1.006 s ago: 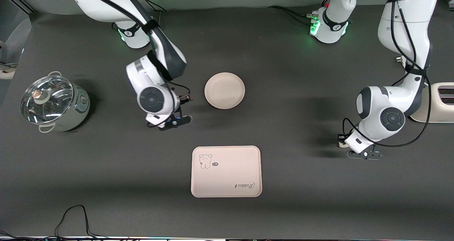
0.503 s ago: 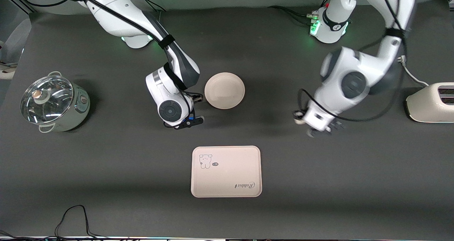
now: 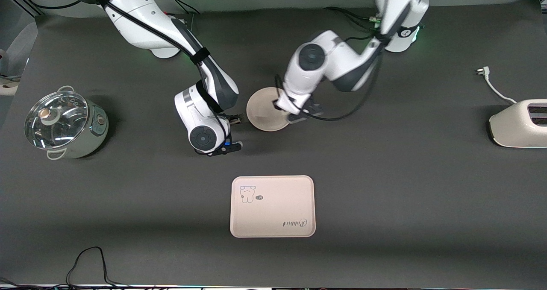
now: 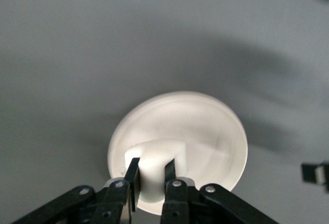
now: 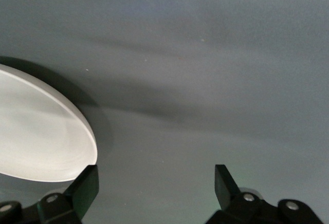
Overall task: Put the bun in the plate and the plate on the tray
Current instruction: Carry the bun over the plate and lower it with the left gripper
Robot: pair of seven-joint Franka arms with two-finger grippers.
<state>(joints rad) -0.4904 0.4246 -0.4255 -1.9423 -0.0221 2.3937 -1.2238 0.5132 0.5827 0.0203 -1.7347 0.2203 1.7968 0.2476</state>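
Observation:
The robot's right gripper will grasp the plate's rim (image 3: 248,118) (image 5: 95,157) on the side toward the white pot, since the plate should go to the tray.
The round cream plate (image 3: 261,110) lies on the dark mat in the middle of the table. My left gripper (image 3: 298,112) hangs over the plate's edge on the left arm's side. In the left wrist view it (image 4: 152,165) is shut on the off-white bun (image 4: 157,157), held just above the plate (image 4: 211,126). The bun is hidden in the front view. My right gripper (image 3: 234,132) is open and empty, low beside the plate toward the right arm's end. Its wrist view shows the open gripper (image 5: 156,179) and the plate's rim (image 5: 77,131). The cream-pink tray (image 3: 282,204) lies nearer the front camera than the plate.
A white pot with a glass lid (image 3: 64,123) stands at the right arm's end. A cream toaster (image 3: 519,125) stands at the left arm's end, its plug and cord (image 3: 491,85) on the mat. A black cable (image 3: 92,260) lies near the front edge.
My left arm swung from near the toaster across the table, carrying the bun to over the plate. My right gripper moved closer to the plate, then held still.

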